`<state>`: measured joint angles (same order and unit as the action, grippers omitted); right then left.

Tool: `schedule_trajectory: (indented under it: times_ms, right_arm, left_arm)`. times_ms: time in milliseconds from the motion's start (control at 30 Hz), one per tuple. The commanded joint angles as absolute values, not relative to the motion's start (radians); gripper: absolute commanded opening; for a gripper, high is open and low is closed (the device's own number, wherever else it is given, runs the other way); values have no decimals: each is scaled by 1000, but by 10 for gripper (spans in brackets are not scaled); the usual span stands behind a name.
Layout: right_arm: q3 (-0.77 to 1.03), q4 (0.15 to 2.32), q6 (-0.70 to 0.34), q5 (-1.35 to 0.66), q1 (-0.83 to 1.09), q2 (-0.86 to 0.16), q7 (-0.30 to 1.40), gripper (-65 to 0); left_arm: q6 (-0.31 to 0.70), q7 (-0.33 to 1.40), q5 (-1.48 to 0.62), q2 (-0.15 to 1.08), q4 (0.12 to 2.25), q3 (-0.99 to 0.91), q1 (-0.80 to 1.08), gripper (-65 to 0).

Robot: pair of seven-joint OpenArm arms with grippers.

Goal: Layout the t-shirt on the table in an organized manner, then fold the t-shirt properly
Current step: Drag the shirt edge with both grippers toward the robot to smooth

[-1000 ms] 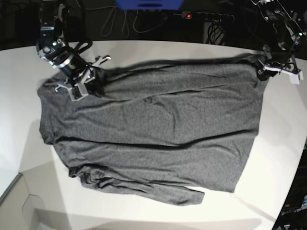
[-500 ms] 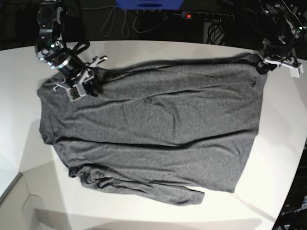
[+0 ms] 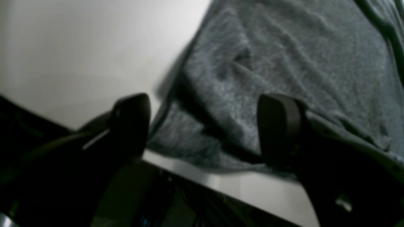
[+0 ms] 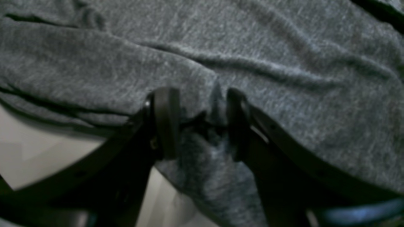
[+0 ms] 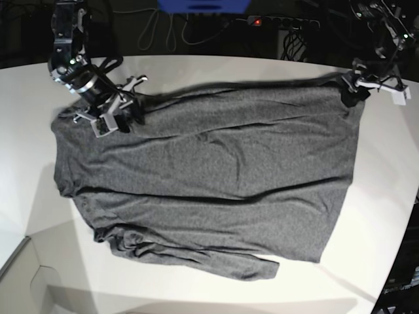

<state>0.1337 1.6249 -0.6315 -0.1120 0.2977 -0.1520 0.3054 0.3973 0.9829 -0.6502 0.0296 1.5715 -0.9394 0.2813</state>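
The near corner lies creased and loose under my left gripper, which should pinch the t-shirt's side edge (image 3: 189,73) to pull it taut.
The dark grey t-shirt (image 5: 209,176) lies spread across the white table (image 5: 196,69), with bunched folds along its near edge. My left gripper (image 5: 355,89) hovers at the shirt's near left corner. In the left wrist view it (image 3: 205,126) is open wide, the cloth (image 3: 284,56) lying loose beneath it by the table's edge (image 3: 236,186). My right gripper (image 5: 126,104) sits on the shirt's near right part. In the right wrist view its jaws (image 4: 200,123) stand apart around a small raised ridge of cloth (image 4: 252,47).
Beyond the near table edge are a power strip with a red light (image 5: 281,21), looped cables (image 5: 157,33) and a blue object (image 5: 203,6). The table's curved edge (image 5: 396,222) runs close to the shirt's left side. A pale panel (image 5: 26,278) sits at the far right.
Both grippers have opened and let go of the cloth. The left gripper has drawn slightly up and back from the shirt's corner; the right one shifted a little. The shirt lies as before.
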Motion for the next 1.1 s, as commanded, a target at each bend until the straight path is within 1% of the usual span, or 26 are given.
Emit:
schedule_trajectory:
  times_ms: [0, 300, 367, 467, 533, 600, 667, 867, 1067]
  right_arm:
    - [137, 1643, -634, -128, 295, -157, 280, -399]
    - [137, 1679, -634, -128, 309, -157, 278, -402]
    - [137, 1685, -634, -128, 309, -157, 278, -402]
    - [137, 1696, -634, -128, 311, -157, 278, -399]
    - [137, 1701, -634, -128, 323, -157, 278, -398]
    - [137, 1702, -634, -128, 329, -157, 275, -397]
    - [137, 1702, -634, -128, 331, -157, 274, -388]
    - [173, 1725, -634, -128, 369, -145, 269, -303]
    - [165, 1738, -634, -128, 403, -142, 271, -295]
  left_arm:
    - [398, 993, -647, 35, 1577, -938, 283, -135]
    - [398, 993, -644, 35, 1538, -935, 277, -138]
    - [398, 993, -644, 38, 1518, -935, 266, -151]
    - [400, 993, -645, 39, 1506, -935, 262, -240]
    - [400, 993, -645, 36, 1506, -935, 260, -319]
    - [400, 993, -645, 35, 1506, -935, 254, -364]
    - [400, 993, -644, 35, 1504, -935, 243, -391]
    - [400, 993, -644, 42, 1442, -935, 217, -452]
    - [400, 993, -644, 38, 1434, -935, 196, -524]
